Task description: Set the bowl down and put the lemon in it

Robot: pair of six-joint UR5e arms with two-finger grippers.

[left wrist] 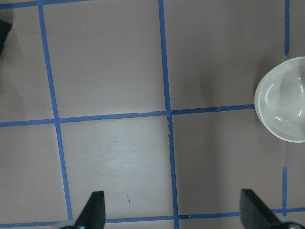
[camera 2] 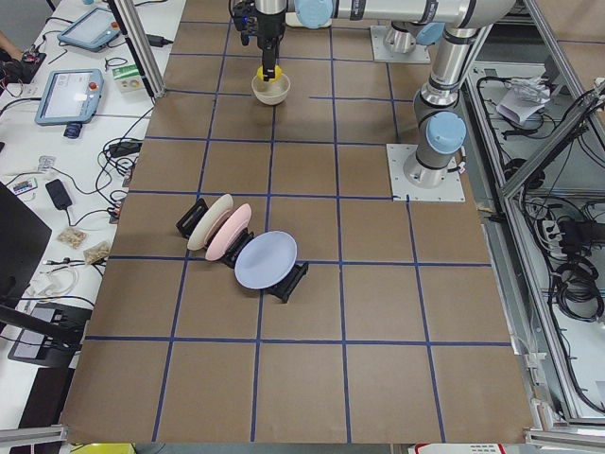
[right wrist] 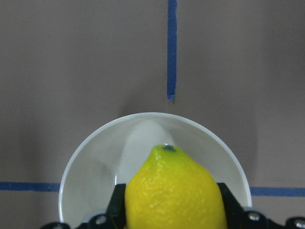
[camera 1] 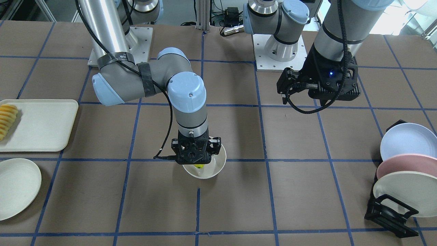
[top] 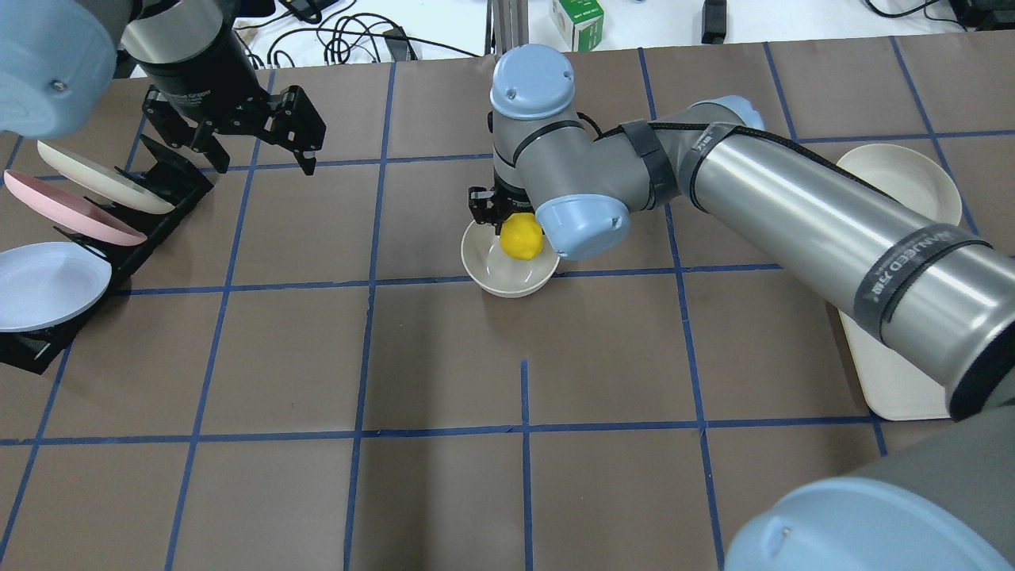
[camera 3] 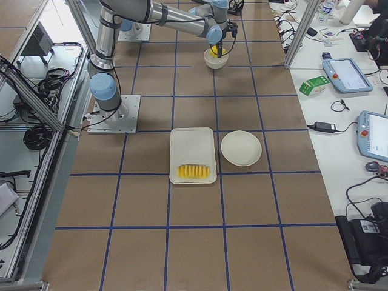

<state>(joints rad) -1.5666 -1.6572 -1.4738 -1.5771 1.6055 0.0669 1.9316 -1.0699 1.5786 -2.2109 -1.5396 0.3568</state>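
My right gripper has the yellow lemon. It will let go of it on the inside bottom of the off-white bowl (camera 1: 203, 161) (right wrist: 159, 202).
The off-white bowl (top: 507, 274) stands upright on the table near the middle; it also shows in the front view (camera 1: 213, 169), the right wrist view (right wrist: 95, 157) and the left wrist view (left wrist: 283, 107). My right gripper (top: 515, 230) is shut on the yellow lemon (top: 521, 237) and holds it just over the bowl's far half; the lemon fills the bottom of the right wrist view (right wrist: 174, 191) and peeks out in the front view (camera 1: 198, 166). My left gripper (top: 262, 147) is open and empty, hanging above the table far to the left of the bowl.
A black rack (top: 143, 226) with white, pink and blue plates stands at the left edge. A white tray (camera 1: 44, 124) with a ridged golden bread roll (camera 1: 6, 119) and a cream plate (camera 1: 15, 188) lie on the robot's right side.
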